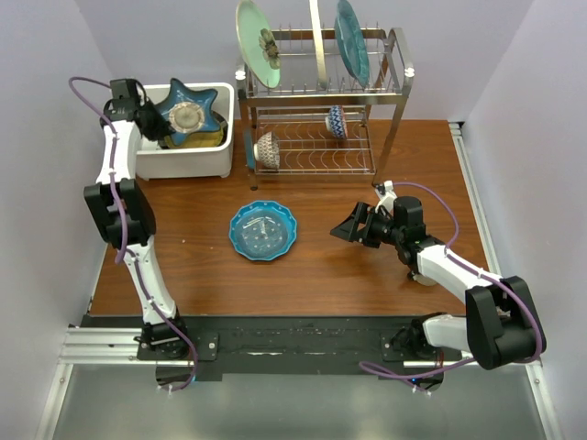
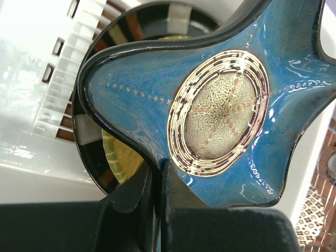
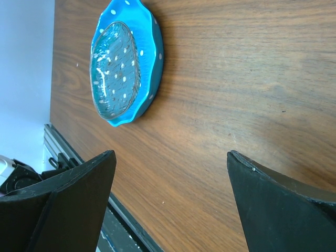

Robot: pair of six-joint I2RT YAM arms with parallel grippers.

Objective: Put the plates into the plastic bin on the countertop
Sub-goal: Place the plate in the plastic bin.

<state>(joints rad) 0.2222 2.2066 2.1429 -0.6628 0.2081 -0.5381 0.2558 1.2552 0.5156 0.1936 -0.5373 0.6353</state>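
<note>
My right gripper is to close next on the clear plate's rim point(image 1: 286, 232) point(image 3: 138, 88), on the side nearest that gripper, because this plate is lying on top of the turquoise scalloped plate.
A dark blue star-shaped plate point(image 1: 188, 115) point(image 2: 226, 110) lies tilted in the white plastic bin point(image 1: 183, 165) point(image 2: 50, 84) on top of a black-rimmed plate point(image 2: 89, 152) with a yellow centre. My left gripper point(image 1: 149, 119) point(image 2: 160, 170) is shut on one point of the star's rim. A turquoise scalloped dotted plate point(image 1: 263, 230) point(image 3: 123, 63) lies flat on the table in the middle. My right gripper point(image 1: 353, 225) point(image 3: 170, 157) hovers to its right, open and holding nothing. A teal plate point(image 1: 351, 41) stands upright in the rack.
A two-tier steel wire rack point(image 1: 394, 87) stands at the back, right of the bin. A pale green flower plate point(image 1: 257, 41) and a thin edge-on plate point(image 1: 317, 41) stand in its top tier. Two small bowls point(image 1: 268, 149) point(image 1: 337, 121) sit in the lower tier.
</note>
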